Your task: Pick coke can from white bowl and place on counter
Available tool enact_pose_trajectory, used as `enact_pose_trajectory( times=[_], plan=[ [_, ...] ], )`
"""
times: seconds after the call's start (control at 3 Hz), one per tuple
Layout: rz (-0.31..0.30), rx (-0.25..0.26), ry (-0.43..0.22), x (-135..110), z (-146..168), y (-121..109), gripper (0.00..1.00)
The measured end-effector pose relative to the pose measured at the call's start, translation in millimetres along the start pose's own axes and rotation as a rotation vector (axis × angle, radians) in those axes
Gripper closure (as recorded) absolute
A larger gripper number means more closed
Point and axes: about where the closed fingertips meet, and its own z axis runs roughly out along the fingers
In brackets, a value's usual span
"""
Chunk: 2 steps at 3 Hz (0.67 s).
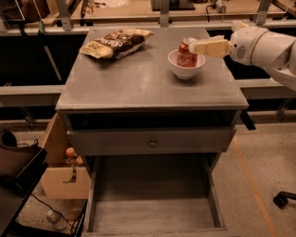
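My gripper is to close next on the coke can's upper part [188, 49], just below its silver top, and leave the white bowl on the counter.
The coke can [186, 56], red with white lettering and a silver top, stands in the white bowl [186, 69] on the right rear part of the grey counter [138, 83]. My gripper [194, 46] comes in from the right on a white arm, with its cream fingers [210, 46] reaching level with the can's top. The fingertips overlap the can's upper right edge.
A yellow-and-brown snack bag [115, 42] lies at the counter's back left. Below the top are a knobbed drawer [152, 142] and an open lower drawer [152, 199]. A wooden workbench [138, 9] runs behind. A wooden box [64, 178] sits at the lower left.
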Motion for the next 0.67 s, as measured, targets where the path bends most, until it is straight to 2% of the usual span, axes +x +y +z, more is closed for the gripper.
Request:
enact_pose_trajectory(
  times=[0.33,0.67],
  plan=[
    [0.053,-0.009,-0.008,11.9,17.8,-4.2,0.00],
    [0.050,-0.039,-0.016,29.1,29.0,-2.0,0.00]
  ],
)
